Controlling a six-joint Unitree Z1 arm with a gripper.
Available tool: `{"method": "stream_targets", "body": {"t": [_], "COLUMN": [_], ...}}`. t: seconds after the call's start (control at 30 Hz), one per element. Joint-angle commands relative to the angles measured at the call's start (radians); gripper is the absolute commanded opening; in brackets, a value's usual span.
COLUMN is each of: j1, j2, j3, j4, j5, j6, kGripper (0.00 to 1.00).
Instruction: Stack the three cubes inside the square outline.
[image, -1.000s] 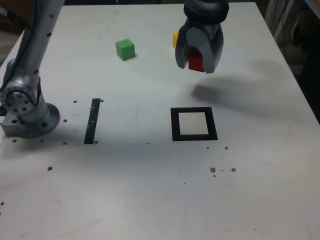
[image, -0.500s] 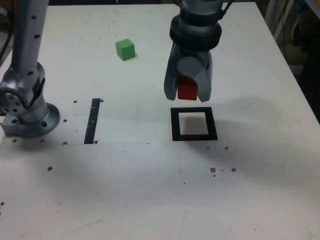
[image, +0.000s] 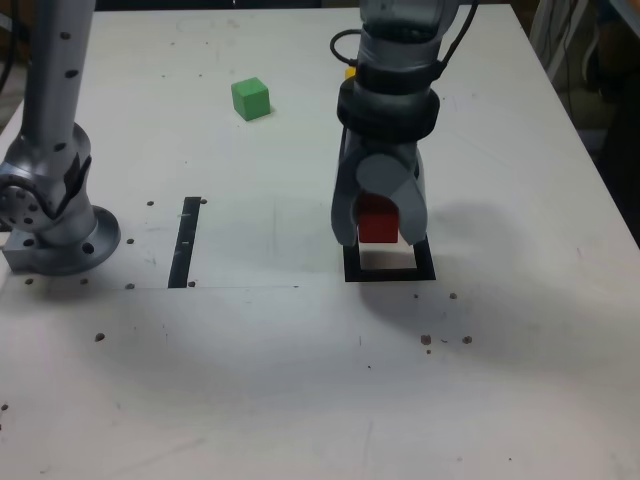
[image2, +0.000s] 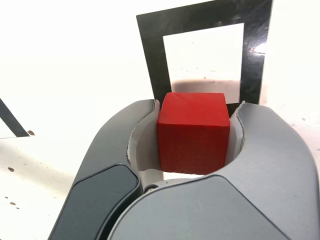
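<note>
I need to release the red cube from my gripper on the white centre of the black square outline (image: 381, 242) (image2: 196, 69), toward the piece of black tape.
My gripper (image: 378, 228) is shut on the red cube (image: 378, 222), which fills the space between the grey jaws in the wrist view (image2: 193, 131). It hangs just above the black square outline (image: 424, 262), whose white centre (image2: 204, 52) shows beyond the cube. The green cube (image: 250, 98) sits alone on the table at the back, toward the exterior view's left. Only a sliver of the yellow cube (image: 350, 72) peeks out behind the arm.
A straight black tape strip (image: 185, 241) lies to the exterior view's left of the outline. The arm's round base (image: 55, 225) stands at the far left edge. Small dark specks (image: 427, 340) dot the white table in front.
The gripper carried the red cube from the back of the table toward the front and lower, from beside the yellow cube to just above the square outline.
</note>
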Motion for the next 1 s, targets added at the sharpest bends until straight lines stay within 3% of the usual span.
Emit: {"method": "stream_targets", "body": {"t": [0.0,0.47,0.7,0.83,0.97], "j1": [-0.004,-0.006,-0.006,-0.006,-0.006], "j2": [-0.004,0.042,0.054,0.065,0.07], "j3": [0.022,0.062,0.065,0.06,0.05], "j4": [-0.021,-0.09,-0.09,-0.092,-0.094], "j5": [0.003,0.035,0.045,0.045,0.046], "j6": [-0.002,0.002,0.003,0.009,0.022], "kGripper": [0.2,0.2,0.29,0.41,0.72]}}
